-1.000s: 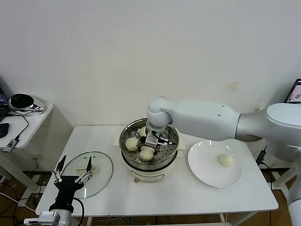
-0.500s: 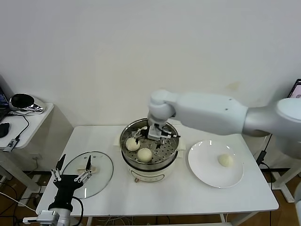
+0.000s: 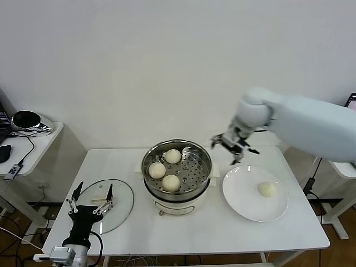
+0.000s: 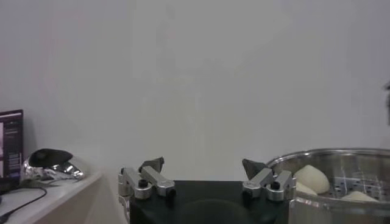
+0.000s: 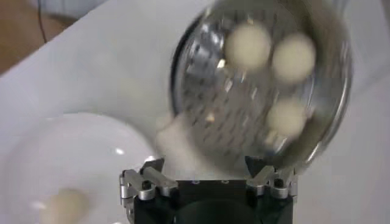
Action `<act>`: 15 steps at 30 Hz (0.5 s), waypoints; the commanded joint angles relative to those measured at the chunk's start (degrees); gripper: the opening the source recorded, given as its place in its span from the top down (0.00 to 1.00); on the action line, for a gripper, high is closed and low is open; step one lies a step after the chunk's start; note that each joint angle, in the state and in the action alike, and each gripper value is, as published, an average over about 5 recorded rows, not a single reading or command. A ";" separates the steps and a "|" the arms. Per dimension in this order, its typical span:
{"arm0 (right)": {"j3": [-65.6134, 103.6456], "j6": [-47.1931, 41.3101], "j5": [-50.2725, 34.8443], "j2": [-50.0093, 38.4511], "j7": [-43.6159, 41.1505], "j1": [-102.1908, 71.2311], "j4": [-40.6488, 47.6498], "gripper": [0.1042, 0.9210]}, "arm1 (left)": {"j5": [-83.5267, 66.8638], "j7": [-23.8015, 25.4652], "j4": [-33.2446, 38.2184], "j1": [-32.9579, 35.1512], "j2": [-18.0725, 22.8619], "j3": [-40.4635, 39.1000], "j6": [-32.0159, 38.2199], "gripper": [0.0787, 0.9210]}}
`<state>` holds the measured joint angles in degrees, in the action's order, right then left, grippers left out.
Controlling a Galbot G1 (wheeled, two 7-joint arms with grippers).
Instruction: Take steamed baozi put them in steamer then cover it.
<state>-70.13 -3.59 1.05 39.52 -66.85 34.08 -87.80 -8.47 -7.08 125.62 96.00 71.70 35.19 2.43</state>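
The robot's right gripper needs to close on the sides of the baozi [image 3: 267, 189] [image 5: 65, 206] that lies on the white plate, because it is still outside the steel steamer.
The steel steamer [image 3: 204, 156] on its white pot base stands at the table's middle and holds three cream-white baozi [image 3: 171, 182], [image 3: 157, 169], [image 3: 173, 156]. A fourth baozi [image 3: 267, 189] lies on the white plate [image 3: 239, 194] to the right. My right gripper [image 3: 234, 147] is open and empty, in the air between the steamer and the plate, above the plate's far left rim. The right wrist view shows the steamer [image 5: 201, 115], its three baozi [image 5: 247, 46] and the plate's baozi [image 5: 64, 204]. My left gripper [image 3: 90, 202] is open, parked well above table height.
The glass lid lies flat on the table to the left of the steamer. A side table [image 3: 39, 144] with a cable and a dark object stands at far left. The left wrist view shows the steamer's rim [image 4: 323, 157] beyond its fingers.
My right gripper has let go of a baozi in the steamer, lifted out and swung right toward the plate. The steamer now shows three baozi uncovered. The left arm has barely moved.
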 commanded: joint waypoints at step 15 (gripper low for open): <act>44.14 -1.41 19.13 -5.74 0.01 -47.60 23.60 0.12 | 0.73 0.00 0.13 1.04 -0.28 0.34 -0.26 0.12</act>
<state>-42.05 -6.54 11.40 30.23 -67.85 3.15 -77.18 -7.83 -7.06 125.66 96.84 71.32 35.42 2.13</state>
